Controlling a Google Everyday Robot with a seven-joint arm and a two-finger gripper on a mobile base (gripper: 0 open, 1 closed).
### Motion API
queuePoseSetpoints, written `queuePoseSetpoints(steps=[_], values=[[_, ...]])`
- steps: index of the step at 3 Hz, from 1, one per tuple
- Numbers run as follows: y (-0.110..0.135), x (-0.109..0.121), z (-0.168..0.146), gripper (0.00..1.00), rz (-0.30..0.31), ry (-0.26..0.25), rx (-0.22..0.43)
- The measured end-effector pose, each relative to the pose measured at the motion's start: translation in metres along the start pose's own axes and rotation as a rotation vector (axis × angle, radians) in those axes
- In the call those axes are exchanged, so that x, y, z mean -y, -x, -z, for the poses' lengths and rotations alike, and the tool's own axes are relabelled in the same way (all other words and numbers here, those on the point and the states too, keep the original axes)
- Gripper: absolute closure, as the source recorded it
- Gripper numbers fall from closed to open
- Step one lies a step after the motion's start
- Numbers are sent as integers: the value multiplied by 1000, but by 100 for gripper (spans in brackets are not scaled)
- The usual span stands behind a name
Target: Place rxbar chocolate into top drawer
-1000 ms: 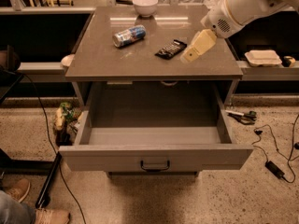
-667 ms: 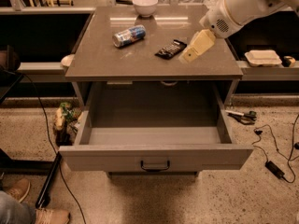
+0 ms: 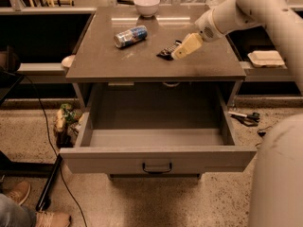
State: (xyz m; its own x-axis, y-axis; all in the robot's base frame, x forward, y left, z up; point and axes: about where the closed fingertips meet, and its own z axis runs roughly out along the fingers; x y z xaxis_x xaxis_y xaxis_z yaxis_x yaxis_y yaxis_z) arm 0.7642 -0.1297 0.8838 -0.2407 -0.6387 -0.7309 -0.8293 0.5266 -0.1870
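Observation:
The rxbar chocolate beside the blue-and-silver can is next, and my gripper needs to go to the middle of the rxbar chocolate (image 3: pixel 169 53) and close there.
The rxbar chocolate (image 3: pixel 165 51), a small black-wrapped bar, lies on the grey tabletop (image 3: pixel 142 63) right of centre. My gripper (image 3: pixel 186 47) comes in from the upper right on a white arm and sits at the bar's right end, low over the tabletop, covering that end. The top drawer (image 3: pixel 156 159) is pulled wide open below the tabletop. Its inside shows nothing in it, and its dark handle (image 3: pixel 157 167) is at the front centre.
A blue-and-silver can (image 3: pixel 130 36) lies on its side left of the bar. A white bowl (image 3: pixel 147 5) stands at the back edge. A pale container (image 3: pixel 266 58) sits on a shelf at right. Cables, a bag (image 3: pixel 65 122) and a person's shoes (image 3: pixel 28 207) are on the floor at left.
My gripper has moved left along the tabletop, from a little right of the bar to right at its right end. The bar, can and drawer have stayed put.

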Motion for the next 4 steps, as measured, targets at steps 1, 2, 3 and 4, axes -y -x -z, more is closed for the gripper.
queuePoseSetpoints(steps=[1,2,3,4], values=[[-6,27,-43,0,-54,-30,42],[-13,40,-70,0,-116,-55,69],[-16,40,-84,0,-174,-73,88],[-15,31,-91,0,-209,-74,90]])
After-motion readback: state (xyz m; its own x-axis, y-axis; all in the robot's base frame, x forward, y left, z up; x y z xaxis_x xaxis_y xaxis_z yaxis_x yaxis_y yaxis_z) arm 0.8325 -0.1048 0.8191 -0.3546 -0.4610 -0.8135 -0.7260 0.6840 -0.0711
